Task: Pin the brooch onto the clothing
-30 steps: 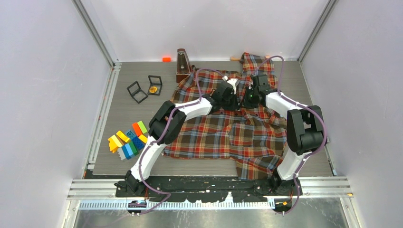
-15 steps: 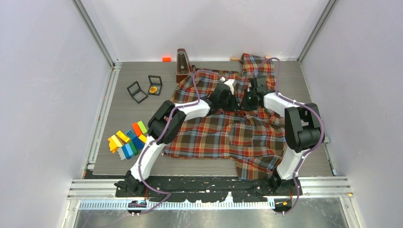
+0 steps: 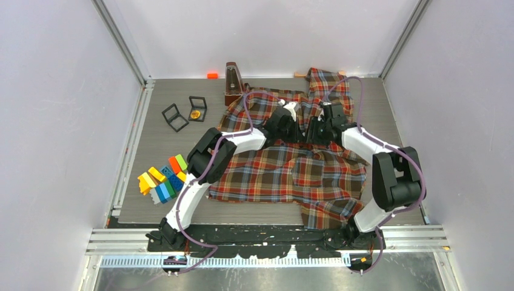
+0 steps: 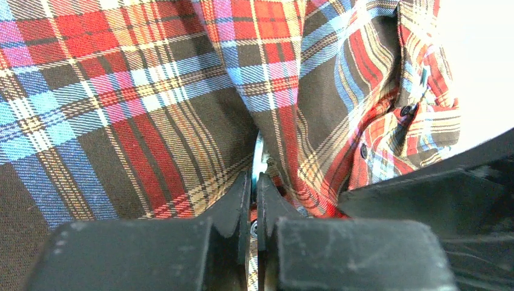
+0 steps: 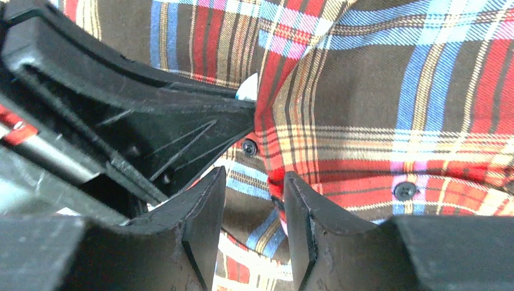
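The clothing's red fold hangs loose between the right gripper's open fingers, below the brooch's edge, so the robot should pinch the fold [image 5: 265, 115] with that gripper close beside the brooch.
The clothing [image 3: 285, 176], a plaid shirt in red, brown and light blue, lies spread over the middle and right of the table. Both grippers meet over its upper part, near the button strip. My left gripper [image 4: 254, 179] is shut on a thin pale sliver, the brooch [image 4: 259, 159], whose edge pokes into a raised fold of shirt [image 4: 285, 109]. Most of the brooch is hidden by fingers and cloth. My right gripper [image 5: 254, 182] stands open just right of the left fingers [image 5: 182, 127], with loose shirt cloth [image 5: 363, 121] lying between its jaws and a red fold beside the right finger.
A wooden metronome [image 3: 233, 83] stands at the back by the corner of the shirt's hem. Two black hinged frames [image 3: 175, 117] lie at the back left, one holding a gold disc [image 3: 196, 113]. A pile of coloured bricks [image 3: 162, 179] sits at the left, and an orange block [image 3: 212, 75] lies by the back wall.
My right gripper has opened and let go of the shirt fold it was pinching. Its elbow has swung out to the right. The left gripper stays shut and in place.
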`<state>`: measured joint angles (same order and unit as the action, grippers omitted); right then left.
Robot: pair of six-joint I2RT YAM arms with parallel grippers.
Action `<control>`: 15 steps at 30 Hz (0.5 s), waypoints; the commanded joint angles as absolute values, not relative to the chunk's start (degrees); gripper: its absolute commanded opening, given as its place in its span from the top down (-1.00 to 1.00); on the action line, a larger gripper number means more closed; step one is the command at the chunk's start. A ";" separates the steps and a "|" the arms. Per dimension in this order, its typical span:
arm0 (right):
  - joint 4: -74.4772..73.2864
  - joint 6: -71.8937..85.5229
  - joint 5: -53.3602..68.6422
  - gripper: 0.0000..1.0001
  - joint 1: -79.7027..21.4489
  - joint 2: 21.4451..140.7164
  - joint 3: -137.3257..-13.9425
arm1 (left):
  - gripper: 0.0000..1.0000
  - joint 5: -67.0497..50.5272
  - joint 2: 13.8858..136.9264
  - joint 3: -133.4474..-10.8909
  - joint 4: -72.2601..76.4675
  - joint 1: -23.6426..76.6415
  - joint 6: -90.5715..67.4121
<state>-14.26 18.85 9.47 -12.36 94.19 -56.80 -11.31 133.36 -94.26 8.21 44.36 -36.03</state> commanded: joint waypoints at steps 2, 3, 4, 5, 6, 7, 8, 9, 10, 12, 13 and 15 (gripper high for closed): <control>-11.51 17.61 7.71 0.07 -12.72 89.97 -54.92 | 1.00 -12.10 131.39 -93.08 6.94 44.21 -35.95; -11.47 17.32 7.68 0.07 -12.74 90.26 -54.97 | 1.00 -12.08 131.32 -93.08 6.83 44.21 -35.97; -11.26 17.14 7.65 0.07 -12.79 90.52 -55.27 | 1.00 -11.94 131.27 -93.08 6.67 44.21 -35.95; -11.17 16.81 7.65 0.07 -12.86 91.16 -55.50 | 1.00 -11.67 131.18 -93.01 6.60 44.21 -35.95; -10.94 16.71 7.65 0.07 -12.94 91.50 -56.00 | 1.00 -11.59 131.10 -92.93 6.66 44.21 -35.95; -10.79 16.53 7.47 0.07 -13.06 92.27 -56.25 | 1.00 -11.61 131.05 -92.84 6.68 44.21 -35.95; -10.56 16.26 7.43 0.08 -13.15 93.20 -56.89 | 1.00 -11.65 131.05 -92.88 6.76 44.21 -35.95; -10.59 16.13 7.39 0.10 -13.21 93.75 -57.46 | 1.00 -11.67 131.04 -92.90 6.81 44.21 -35.95; -10.53 15.85 7.26 0.12 -13.30 94.67 -57.74 | 1.00 -11.69 131.04 -92.90 6.89 44.21 -35.99; -10.17 15.67 6.74 0.22 -13.40 96.00 -58.16 | 1.00 -11.77 131.04 -92.90 7.03 44.21 -35.95; -9.84 15.66 6.21 0.35 -13.38 96.34 -58.24 | 1.00 -11.78 131.04 -92.90 6.99 44.21 -35.95; -9.19 15.73 5.52 0.58 -13.36 97.20 -58.31 | 1.00 -11.87 131.04 -92.99 6.86 44.21 -35.76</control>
